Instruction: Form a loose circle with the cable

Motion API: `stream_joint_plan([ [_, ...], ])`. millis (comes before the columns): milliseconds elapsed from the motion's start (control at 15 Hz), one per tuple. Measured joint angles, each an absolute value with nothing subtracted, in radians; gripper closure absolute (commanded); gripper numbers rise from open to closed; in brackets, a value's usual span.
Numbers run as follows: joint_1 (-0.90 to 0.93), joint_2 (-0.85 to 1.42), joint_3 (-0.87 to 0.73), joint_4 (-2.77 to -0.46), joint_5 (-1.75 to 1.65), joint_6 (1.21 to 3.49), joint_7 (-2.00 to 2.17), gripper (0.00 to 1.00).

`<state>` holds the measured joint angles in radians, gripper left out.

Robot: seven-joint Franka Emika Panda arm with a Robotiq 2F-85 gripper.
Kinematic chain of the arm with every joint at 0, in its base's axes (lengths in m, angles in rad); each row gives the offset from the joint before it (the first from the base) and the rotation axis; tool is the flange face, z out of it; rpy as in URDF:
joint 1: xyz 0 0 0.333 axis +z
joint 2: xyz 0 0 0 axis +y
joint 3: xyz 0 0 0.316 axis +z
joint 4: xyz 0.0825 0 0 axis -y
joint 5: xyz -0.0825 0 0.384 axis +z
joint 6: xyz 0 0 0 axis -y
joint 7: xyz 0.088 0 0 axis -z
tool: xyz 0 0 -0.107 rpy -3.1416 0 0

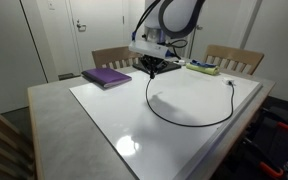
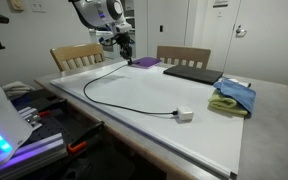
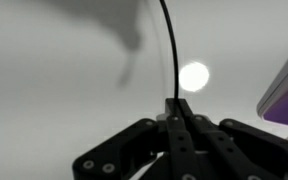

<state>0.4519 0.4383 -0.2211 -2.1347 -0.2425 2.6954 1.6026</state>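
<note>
Next, my gripper lets go of the cable's end inside the cable's curve, on the white tabletop (image 1: 202,94) close to the small white plug block.
The cable (image 1: 174,118) is a thin black cord lying in a curve on the white tabletop (image 1: 184,135). In an exterior view it runs from my gripper (image 1: 152,68) round to a plug end (image 1: 230,84) at the right. In an exterior view it ends at a small white plug block (image 2: 184,115). My gripper (image 2: 125,52) is shut on one end of the cable and holds it just above the table at the back. In the wrist view the cable (image 3: 170,50) rises straight out of the closed fingers (image 3: 181,108).
A purple book (image 1: 106,76) lies at the back corner, close to my gripper. A dark laptop (image 2: 192,73) and a blue and green cloth pile (image 2: 234,97) sit along the far side. Wooden chairs (image 1: 234,58) stand behind the table.
</note>
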Motion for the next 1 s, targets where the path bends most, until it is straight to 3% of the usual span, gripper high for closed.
stream_joint_plan([
  [1000,0.443,0.297,-0.333,-2.462,-0.384,2.699,2.569,0.99],
])
